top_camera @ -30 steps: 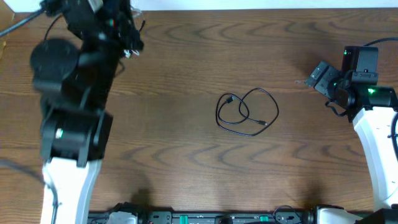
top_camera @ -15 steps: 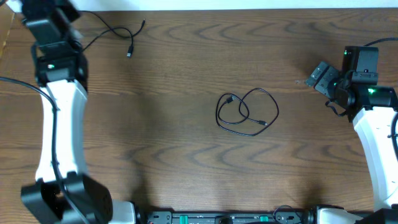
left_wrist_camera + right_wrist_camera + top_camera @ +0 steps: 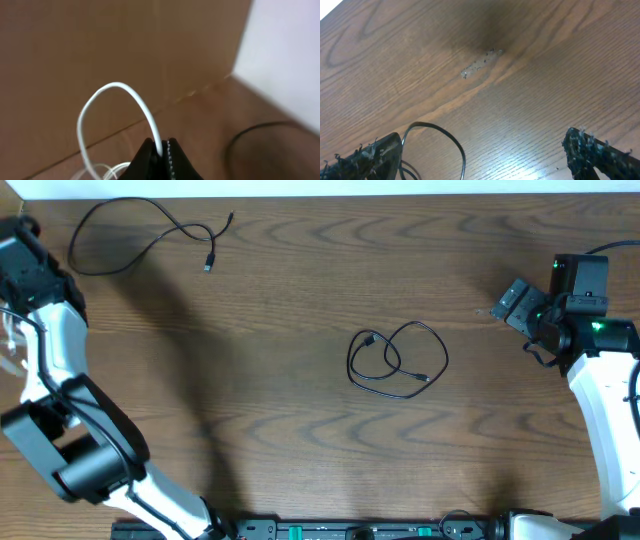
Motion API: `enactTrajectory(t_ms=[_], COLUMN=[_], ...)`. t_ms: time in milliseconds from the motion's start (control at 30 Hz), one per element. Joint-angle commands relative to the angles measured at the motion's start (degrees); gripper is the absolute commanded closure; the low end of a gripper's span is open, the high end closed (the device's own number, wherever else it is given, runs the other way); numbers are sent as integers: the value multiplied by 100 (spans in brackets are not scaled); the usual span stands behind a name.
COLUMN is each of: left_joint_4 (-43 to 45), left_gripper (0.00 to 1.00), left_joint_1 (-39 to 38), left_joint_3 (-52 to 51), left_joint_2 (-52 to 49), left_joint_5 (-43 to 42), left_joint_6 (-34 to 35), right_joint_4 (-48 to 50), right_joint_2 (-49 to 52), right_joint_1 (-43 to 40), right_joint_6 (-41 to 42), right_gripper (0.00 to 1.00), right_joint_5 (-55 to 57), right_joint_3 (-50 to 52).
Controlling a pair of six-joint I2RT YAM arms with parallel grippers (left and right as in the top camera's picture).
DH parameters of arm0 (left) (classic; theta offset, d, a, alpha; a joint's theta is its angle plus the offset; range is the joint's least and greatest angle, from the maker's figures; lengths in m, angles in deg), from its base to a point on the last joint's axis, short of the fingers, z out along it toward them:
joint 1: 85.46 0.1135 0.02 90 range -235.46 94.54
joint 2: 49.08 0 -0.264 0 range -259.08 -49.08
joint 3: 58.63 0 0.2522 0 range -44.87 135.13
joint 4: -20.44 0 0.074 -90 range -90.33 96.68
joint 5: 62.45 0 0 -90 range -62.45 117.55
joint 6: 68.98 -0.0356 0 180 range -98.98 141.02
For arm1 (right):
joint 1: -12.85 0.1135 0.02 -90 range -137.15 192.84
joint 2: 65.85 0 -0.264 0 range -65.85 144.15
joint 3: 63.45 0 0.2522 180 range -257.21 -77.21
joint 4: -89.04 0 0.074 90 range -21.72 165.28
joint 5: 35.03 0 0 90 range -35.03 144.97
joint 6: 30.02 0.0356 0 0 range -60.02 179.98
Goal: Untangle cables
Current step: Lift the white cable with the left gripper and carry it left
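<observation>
I should set the white cable, now held at the table's left edge, on the wood (image 3: 40,287) between the cardboard side and spread-out black cable, using my left gripper.
My left gripper (image 3: 161,148) is shut on the white cable (image 3: 118,88), which arcs up from the jaws in a loop. In the overhead view this gripper (image 3: 14,232) is at the table's far left edge, and faint white cord (image 3: 10,345) hangs below it. One black cable (image 3: 130,230) lies spread out at the back left, with a plug end (image 3: 208,266). The other black cable (image 3: 396,360) lies in loose loops at the table's middle. My right gripper (image 3: 514,304) is open and empty at the right, well apart from the loops; its jaws (image 3: 485,155) are over bare wood.
A brown cardboard wall (image 3: 100,45) and a white surface (image 3: 290,55) stand beside the left gripper. A thin black cord (image 3: 445,137) curves by the right gripper's left finger; I cannot tell which cord it is. A pale scuff (image 3: 480,65) marks the wood.
The left arm has swung from the table's back left out to the far left edge. One black cable now lies uncovered and spread out at the back left. The right arm and centre loops are unchanged.
</observation>
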Motion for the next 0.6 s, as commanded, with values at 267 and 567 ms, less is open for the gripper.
enactTrajectory(t_ms=[267, 567], left_joint_4=[81, -271], left_gripper=[92, 92], left_joint_1=[494, 522], left_joint_3=[17, 17], left_joint_2=[-734, -841], left_joint_5=[-872, -2173], left_joint_6=[-160, -267], right_joint_4=[-2, -2], right_joint_2=[9, 9], right_joint_1=[-7, -7], right_joint_6=[-15, -15], right_gripper=[1, 1], right_joint_5=[66, 66], right_joint_3=[-20, -20])
